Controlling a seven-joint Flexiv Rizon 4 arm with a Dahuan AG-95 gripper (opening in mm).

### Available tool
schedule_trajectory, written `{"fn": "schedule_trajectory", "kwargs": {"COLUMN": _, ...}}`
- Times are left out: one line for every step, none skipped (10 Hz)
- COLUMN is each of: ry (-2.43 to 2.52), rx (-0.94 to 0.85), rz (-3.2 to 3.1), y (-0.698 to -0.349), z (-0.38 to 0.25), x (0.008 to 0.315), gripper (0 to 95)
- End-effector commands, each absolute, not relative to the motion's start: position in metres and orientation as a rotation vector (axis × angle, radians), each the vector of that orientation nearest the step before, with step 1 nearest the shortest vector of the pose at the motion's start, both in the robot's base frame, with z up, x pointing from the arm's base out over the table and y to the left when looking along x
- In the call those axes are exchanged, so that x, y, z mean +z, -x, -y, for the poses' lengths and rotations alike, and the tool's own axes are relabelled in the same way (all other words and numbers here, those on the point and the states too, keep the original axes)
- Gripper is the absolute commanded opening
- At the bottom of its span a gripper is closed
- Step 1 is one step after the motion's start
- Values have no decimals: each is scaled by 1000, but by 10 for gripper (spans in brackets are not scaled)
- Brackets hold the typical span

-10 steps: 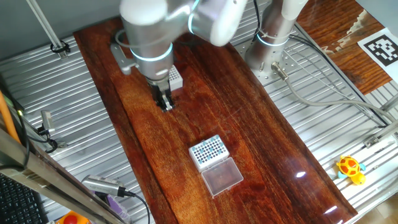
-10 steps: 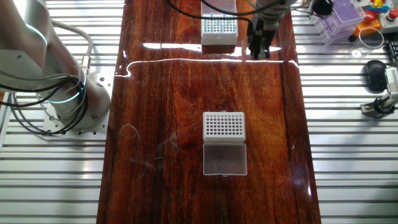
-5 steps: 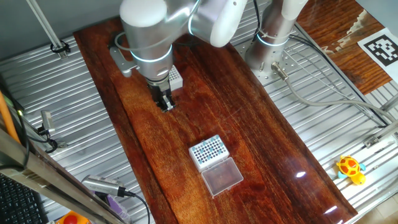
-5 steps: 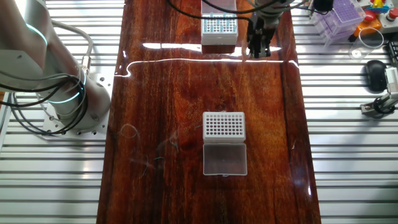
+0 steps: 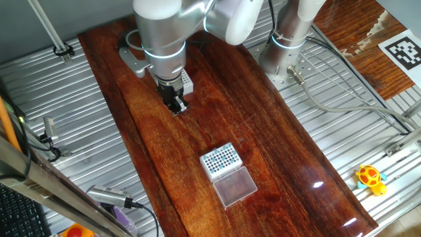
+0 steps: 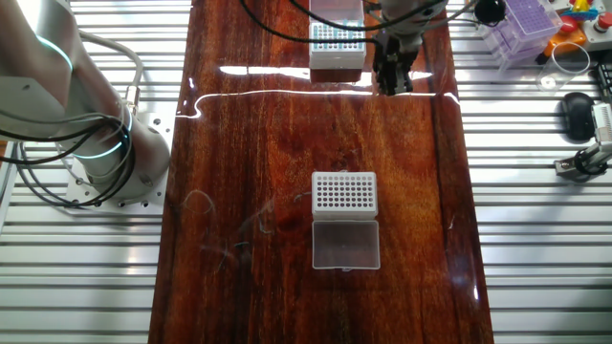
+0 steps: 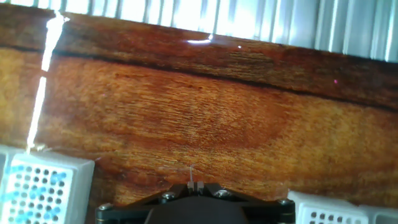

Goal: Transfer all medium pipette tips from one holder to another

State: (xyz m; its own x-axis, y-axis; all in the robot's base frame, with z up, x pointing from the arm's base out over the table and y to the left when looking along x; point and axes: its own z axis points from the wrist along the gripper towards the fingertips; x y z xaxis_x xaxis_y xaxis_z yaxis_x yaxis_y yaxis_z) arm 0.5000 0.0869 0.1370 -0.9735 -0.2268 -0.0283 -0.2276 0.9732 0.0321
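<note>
My empty gripper needs to open next at the mid-table white holder to take a pipette tip, near the holder's edge (image 5: 211, 157) (image 7: 61, 177) opposite the open clear lid of the holder.
My gripper (image 5: 176, 108) hangs low over the wooden table, just in front of a white holder (image 5: 187, 83). In the other fixed view the gripper (image 6: 390, 86) is right of that holder (image 6: 337, 40), which carries teal-blue medium pipette tips (image 6: 330, 36). In the hand view the jaws (image 7: 193, 185) are shut, and no pipette tip (image 7: 191, 172) sticks out between them. A second white holder (image 5: 219, 160) with its clear lid (image 5: 235, 186) open lies mid-table; it also shows in the other fixed view (image 6: 344, 193). The hand view shows a holder (image 7: 38, 190) at lower left and another (image 7: 329, 215) at lower right.
The robot base (image 5: 289, 39) stands at the table's far right, with cables (image 5: 342, 99) over the ribbed metal surround. A yellow toy (image 5: 370, 178) lies off the wood. A purple rack (image 6: 521, 24) and a black mouse (image 6: 574, 113) sit beside the table.
My gripper has turned a little in place, staying low and shut. The holders have not moved.
</note>
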Motion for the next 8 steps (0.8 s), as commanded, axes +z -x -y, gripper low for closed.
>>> {"fn": "schedule_trajectory", "kwargs": {"ry": 530, "rx": 68, "rz": -3098, "y": -501, "z": -87, "x": 137, "gripper": 0}}
{"fn": "schedule_trajectory", "kwargs": {"ry": 564, "rx": 86, "rz": -3097, "y": -501, "z": -87, "x": 137, "gripper": 0}}
{"fn": "schedule_trajectory", "kwargs": {"ry": 578, "rx": 91, "rz": -3104, "y": -501, "z": -87, "x": 137, "gripper": 0}}
{"fn": "schedule_trajectory", "kwargs": {"ry": 582, "rx": 92, "rz": -3108, "y": -501, "z": -87, "x": 137, "gripper": 0}}
{"fn": "schedule_trajectory", "kwargs": {"ry": 587, "rx": 95, "rz": -3109, "y": -501, "z": -87, "x": 137, "gripper": 0}}
{"fn": "schedule_trajectory", "kwargs": {"ry": 599, "rx": 107, "rz": -3108, "y": -504, "z": -92, "x": 136, "gripper": 0}}
{"fn": "schedule_trajectory", "kwargs": {"ry": 581, "rx": 134, "rz": -3121, "y": -511, "z": -111, "x": 133, "gripper": 0}}
{"fn": "schedule_trajectory", "kwargs": {"ry": 549, "rx": 134, "rz": -3133, "y": -516, "z": -131, "x": 131, "gripper": 0}}
